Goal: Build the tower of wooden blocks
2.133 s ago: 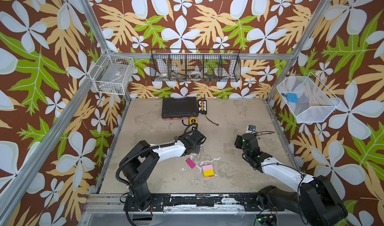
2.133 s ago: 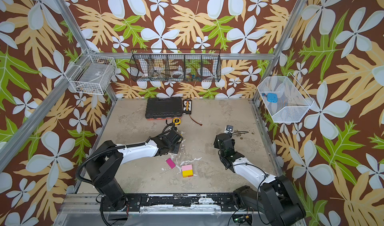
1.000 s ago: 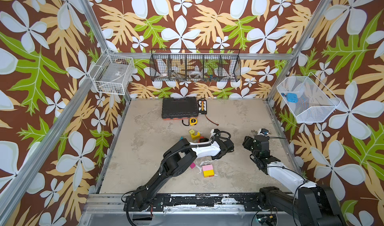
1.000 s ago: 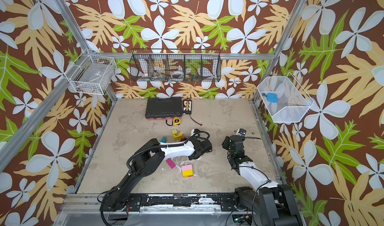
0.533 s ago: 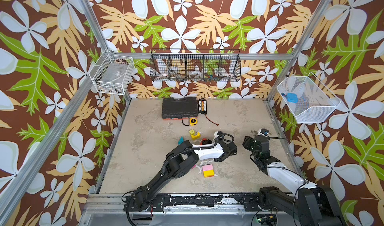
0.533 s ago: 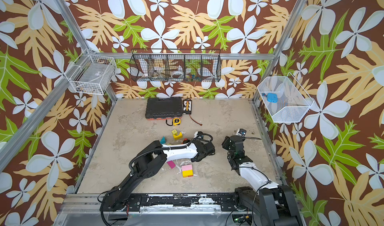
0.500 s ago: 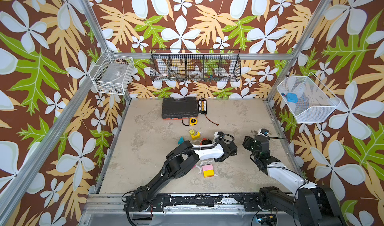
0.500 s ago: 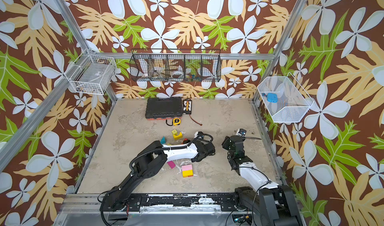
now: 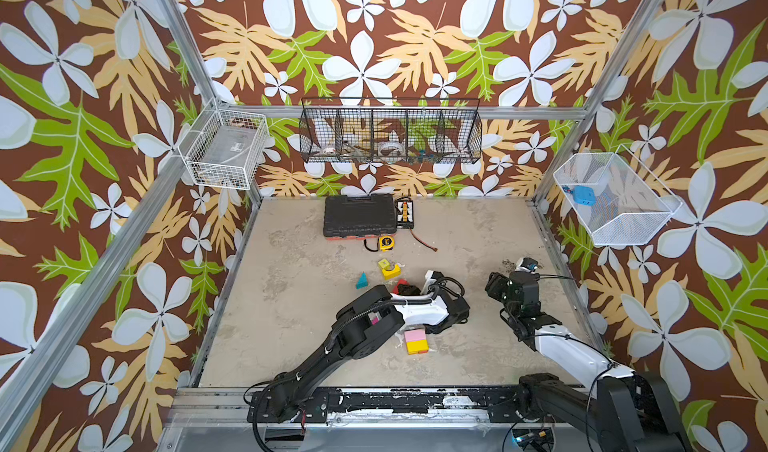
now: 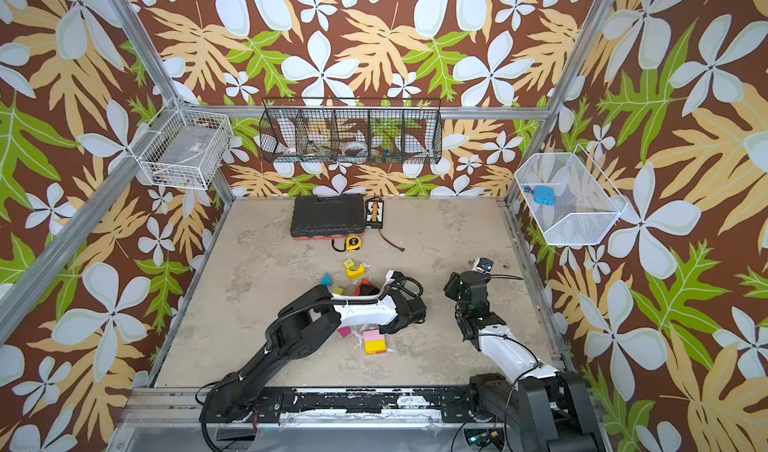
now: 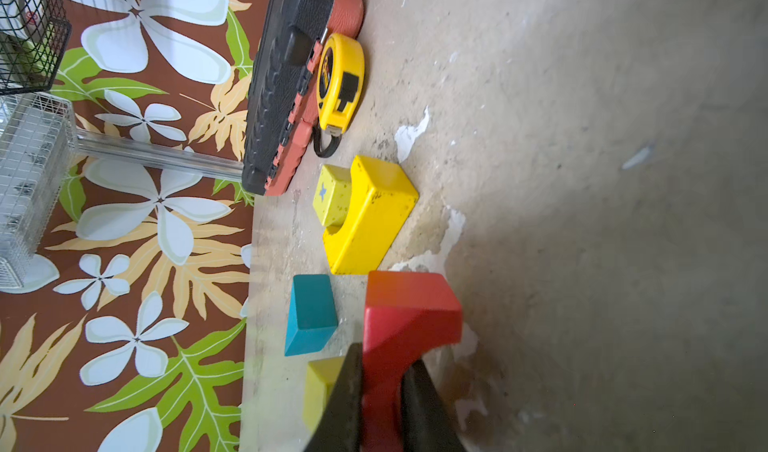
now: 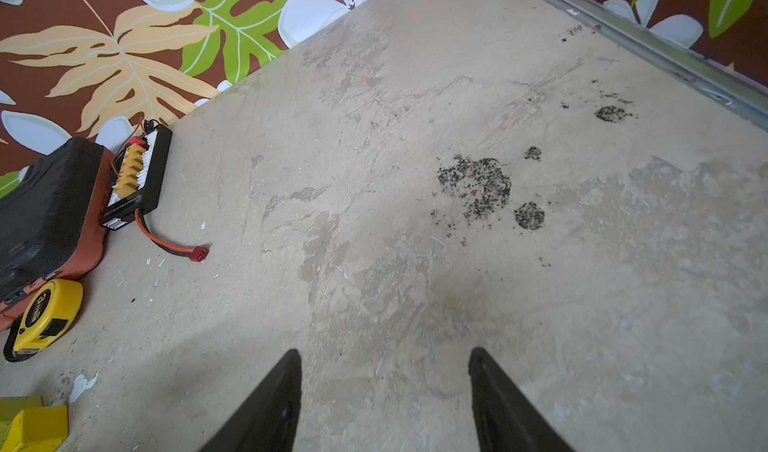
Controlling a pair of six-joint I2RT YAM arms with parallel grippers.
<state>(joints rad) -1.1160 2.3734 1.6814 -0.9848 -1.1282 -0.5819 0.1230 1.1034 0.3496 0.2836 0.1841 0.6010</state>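
Note:
I have the red arch pinched in my left gripper with a finger inside its hollow, so I should open that gripper and grip the red arch's sides (image 11: 393, 332) from above before stacking.
My left gripper (image 11: 382, 356) is shut on a red arch block (image 11: 409, 308), low over the table. In both top views the gripper (image 9: 409, 290) (image 10: 371, 291) reaches back towards the loose wood blocks. Beside the red arch (image 9: 400, 283) lie a yellow arch (image 11: 370, 217) with a small yellow star cube (image 11: 332, 194) in its hollow, a teal wedge (image 11: 309, 315) and a yellow block (image 11: 320, 387). The tower (image 9: 416, 341) is a pink block on a yellow one, near the front. A magenta block (image 10: 344, 331) shows under the left forearm. My right gripper (image 12: 385, 351) (image 9: 496, 284) stands open over bare table at the right.
A black case (image 9: 359, 215), a yellow tape measure (image 9: 385, 243) and a connector board (image 9: 403, 213) with a red cable lie at the back. Wire baskets (image 9: 390, 138) hang on the walls. Metal rails (image 9: 552, 254) edge the table.
The left arm has swung its wrist to the right, uncovering the cluster of blocks, and now moves towards the front with the red arch. The right gripper stayed still.

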